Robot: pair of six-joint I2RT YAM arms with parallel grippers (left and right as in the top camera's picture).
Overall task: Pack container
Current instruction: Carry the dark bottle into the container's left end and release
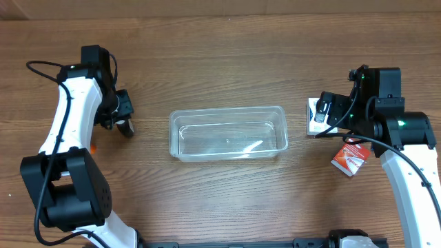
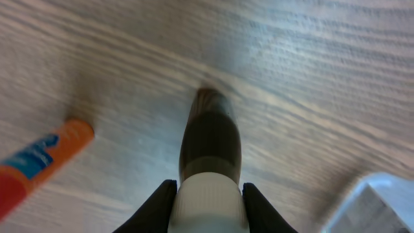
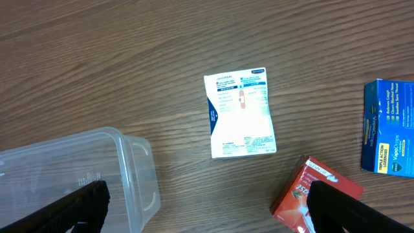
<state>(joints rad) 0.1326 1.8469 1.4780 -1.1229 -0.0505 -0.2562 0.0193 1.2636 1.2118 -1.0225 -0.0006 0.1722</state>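
Next, my left gripper releases the small dark bottle inside the clear plastic container's end (image 1: 185, 140) nearest the orange tube.
The clear plastic container (image 1: 227, 133) sits empty at the table's middle; its corner shows in the left wrist view (image 2: 378, 204) and its end in the right wrist view (image 3: 129, 175). My left gripper (image 1: 125, 116) is left of it, shut on the white cap of a small dark brown bottle (image 2: 210, 139) that points down at the wood. My right gripper (image 1: 324, 114) is open and empty to the right of the container, its fingers (image 3: 213, 210) spread wide above bare wood, near a white packet (image 3: 240, 114).
An orange tube (image 2: 39, 158) lies left of the bottle. A red packet (image 3: 314, 194) lies partly under my right finger and shows in the overhead view (image 1: 350, 157). A blue box (image 3: 390, 126) lies at the far right.
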